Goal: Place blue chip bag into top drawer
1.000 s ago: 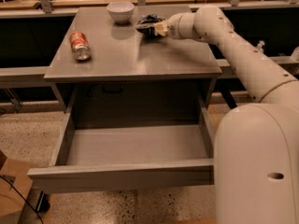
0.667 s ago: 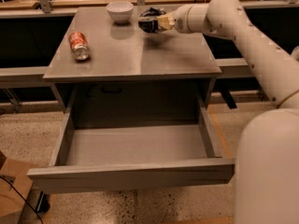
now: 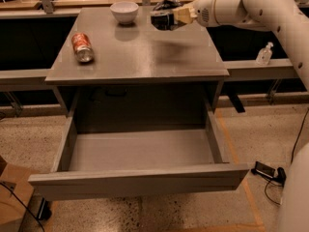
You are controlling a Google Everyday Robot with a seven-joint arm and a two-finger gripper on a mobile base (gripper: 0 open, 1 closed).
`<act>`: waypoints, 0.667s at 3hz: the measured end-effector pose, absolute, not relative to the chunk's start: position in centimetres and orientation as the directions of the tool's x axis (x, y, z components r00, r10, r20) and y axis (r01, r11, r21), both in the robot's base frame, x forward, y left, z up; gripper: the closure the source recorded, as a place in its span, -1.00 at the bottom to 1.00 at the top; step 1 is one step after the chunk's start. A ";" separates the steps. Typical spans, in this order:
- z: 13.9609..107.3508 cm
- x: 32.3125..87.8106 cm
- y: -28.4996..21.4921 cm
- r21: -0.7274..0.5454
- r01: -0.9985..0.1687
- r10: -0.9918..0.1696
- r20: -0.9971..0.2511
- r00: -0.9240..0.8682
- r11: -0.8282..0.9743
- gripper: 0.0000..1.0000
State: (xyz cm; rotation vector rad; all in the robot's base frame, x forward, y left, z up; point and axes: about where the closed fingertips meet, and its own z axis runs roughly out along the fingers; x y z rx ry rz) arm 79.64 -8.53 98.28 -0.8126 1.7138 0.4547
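The robot's gripper needs to set the blue chip bag down near the middle of the top drawer's grey bottom (image 3: pixel 161 137).
The blue chip bag (image 3: pixel 165 7) looks dark and crumpled and hangs in my gripper (image 3: pixel 161 20) above the back right part of the grey table (image 3: pixel 145 57). The gripper is shut on the bag and holds it clear of the tabletop, with a faint shadow below it. My white arm reaches in from the right. The top drawer (image 3: pixel 140 179) is pulled fully open under the table's front edge, and its grey floor is bare.
A white bowl (image 3: pixel 124 11) stands at the back of the table, just left of the gripper. A red soda can (image 3: pixel 82 47) lies on the table's left side. A clear bottle (image 3: pixel 264 54) stands on the right ledge. A cardboard box (image 3: pixel 9 197) sits on the floor at left.
The gripper has lifted the chip bag off the tabletop and now holds it in the air. The arm has swung upward and away from the front of the view.
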 end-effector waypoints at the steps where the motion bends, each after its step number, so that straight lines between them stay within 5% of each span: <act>1: 99.2 78.0 -7.4 -0.150 -0.758 -0.341 -0.935 -0.100 0.635 1.00; 2: 102.6 73.8 -7.5 -0.212 -0.770 -0.366 -0.930 -0.031 0.602 1.00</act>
